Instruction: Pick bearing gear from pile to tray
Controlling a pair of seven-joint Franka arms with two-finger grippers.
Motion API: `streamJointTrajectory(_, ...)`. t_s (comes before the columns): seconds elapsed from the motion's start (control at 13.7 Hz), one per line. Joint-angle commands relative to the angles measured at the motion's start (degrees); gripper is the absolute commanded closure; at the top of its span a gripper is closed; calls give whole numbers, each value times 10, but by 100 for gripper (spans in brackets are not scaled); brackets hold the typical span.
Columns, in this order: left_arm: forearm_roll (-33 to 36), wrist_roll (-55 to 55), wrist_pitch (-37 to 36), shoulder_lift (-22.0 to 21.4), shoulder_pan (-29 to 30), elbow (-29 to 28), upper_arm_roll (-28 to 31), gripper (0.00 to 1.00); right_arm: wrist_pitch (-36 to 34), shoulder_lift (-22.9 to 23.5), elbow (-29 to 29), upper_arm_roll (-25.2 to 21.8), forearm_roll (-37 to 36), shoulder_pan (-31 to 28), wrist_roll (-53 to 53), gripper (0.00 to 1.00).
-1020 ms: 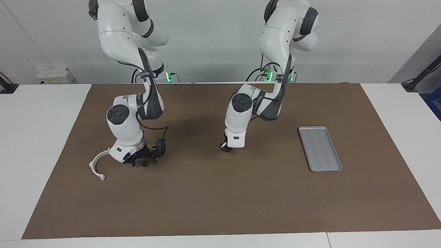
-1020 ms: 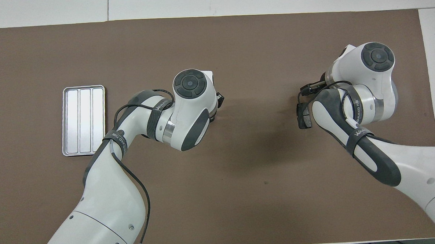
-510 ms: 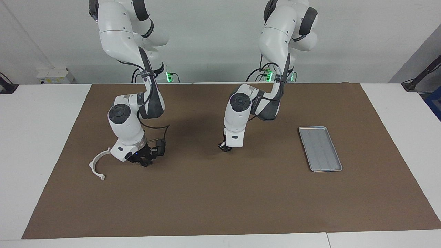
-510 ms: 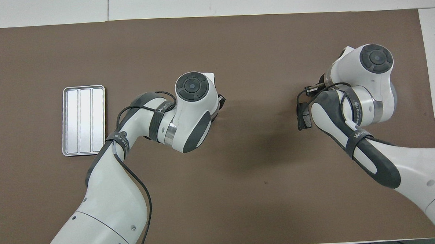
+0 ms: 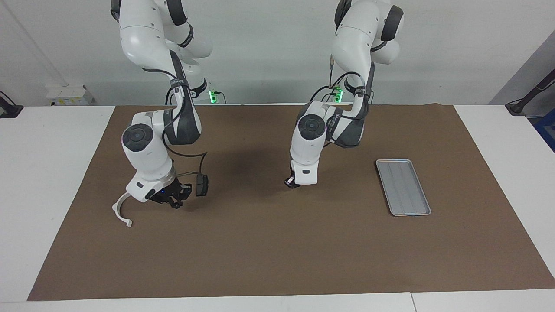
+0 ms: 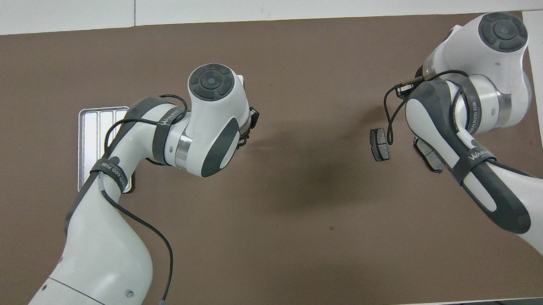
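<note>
My left gripper has the small dark bearing gear. It will let go of it in the near half of the silver tray [image 6: 106, 170].
The pile lies at the right arm's end of the mat: a white half-ring bracket [image 5: 121, 212] and two dark grey plates [image 6: 379, 144] [image 6: 430, 154]. My right gripper [image 5: 175, 202] hangs low over the mat between the bracket and one plate [image 5: 201, 185], shut on a small black bearing gear that barely shows. My left gripper [image 5: 292, 183] hovers over the middle of the mat, shut on another small dark bearing gear. The silver tray [image 5: 403, 187] lies at the left arm's end with nothing in it. In the overhead view the left forearm covers part of the tray [image 6: 97, 128].
A brown mat [image 5: 277, 251] covers most of the white table. The right wrist's cable [image 5: 190, 155] hangs beside the plate. Bare mat lies between the left gripper and the tray.
My right gripper shut on the small black gear on the mat and rose, shifting toward the bracket. The left arm moved toward the tray with its gear.
</note>
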Motion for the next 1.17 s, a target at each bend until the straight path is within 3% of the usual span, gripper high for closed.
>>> streamJointTrajectory(0.0, 7, 91, -6, -116, 44, -129, 1, 100, -94, 10, 101, 9, 6, 4, -8, 100)
streamJointTrajectory(0.22, 7, 242, -7, -231, 128, -238, 0, 100, -216, 60, 250, 9, 17, 75, 72, 100)
streamJointTrajectory(0.36, 7, 323, -10, -243, 176, -252, 1, 100, -236, 80, 299, 9, 17, 139, 165, 100)
streamJointTrajectory(0.58, 7, 440, 13, -252, 249, -281, 1, 100, -230, 79, 294, 8, 8, 229, 249, 100)
streamJointTrajectory(0.73, 7, 506, 85, -259, 288, -315, 1, 100, -221, 88, 290, 9, -9, 276, 300, 100)
streamJointTrajectory(1.09, 7, 516, 190, -246, 307, -375, 1, 100, -131, 111, 237, 9, -9, 327, 358, 100)
